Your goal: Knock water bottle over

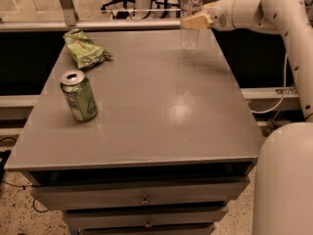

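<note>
Next, my gripper lets go of the water bottle on the bare grey table point(189, 97), in a spot that is across from the green-and-silver drink can.
The water bottle point(190, 14) is clear plastic with a white cap. It is held upright near the far right edge of the grey table point(156, 106). My gripper point(196, 21) reaches in from the right on the white arm point(254, 9). Its cream tip grips the bottle at about mid height.
A green-and-silver drink can point(78, 95) stands upright at the left of the table. A crumpled green snack bag point(85, 50) lies at the far left. Drawers point(144, 199) run below the front edge. The robot's white body point(286, 180) fills the lower right. Office chairs stand behind.
</note>
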### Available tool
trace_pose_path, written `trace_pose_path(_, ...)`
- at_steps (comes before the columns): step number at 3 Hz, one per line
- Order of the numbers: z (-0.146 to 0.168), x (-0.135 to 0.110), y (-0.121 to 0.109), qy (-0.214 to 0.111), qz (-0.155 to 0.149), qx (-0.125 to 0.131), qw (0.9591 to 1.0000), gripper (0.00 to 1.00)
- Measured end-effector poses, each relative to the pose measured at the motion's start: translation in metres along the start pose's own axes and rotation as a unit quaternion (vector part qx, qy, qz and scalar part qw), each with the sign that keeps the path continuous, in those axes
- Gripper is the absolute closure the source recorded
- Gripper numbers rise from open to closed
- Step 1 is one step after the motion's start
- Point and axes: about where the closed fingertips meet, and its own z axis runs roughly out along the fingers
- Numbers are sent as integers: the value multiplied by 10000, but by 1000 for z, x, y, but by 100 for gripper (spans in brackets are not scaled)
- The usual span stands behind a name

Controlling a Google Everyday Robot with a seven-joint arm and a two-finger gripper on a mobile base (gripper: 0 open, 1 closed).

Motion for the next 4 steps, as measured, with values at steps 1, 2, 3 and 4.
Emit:
trace_pose_path(1,-10,-22,34,306,-266,-611,9973,100)
trace_pose_path(2,-18,-23,72,927,-836,-1225,9846,100)
trace_pose_path(3,-29,-6,107,1718,-1695,-1888,9519,100)
trace_pose_path(4,-54,20,140,2615,-2630,-2649,8901,100)
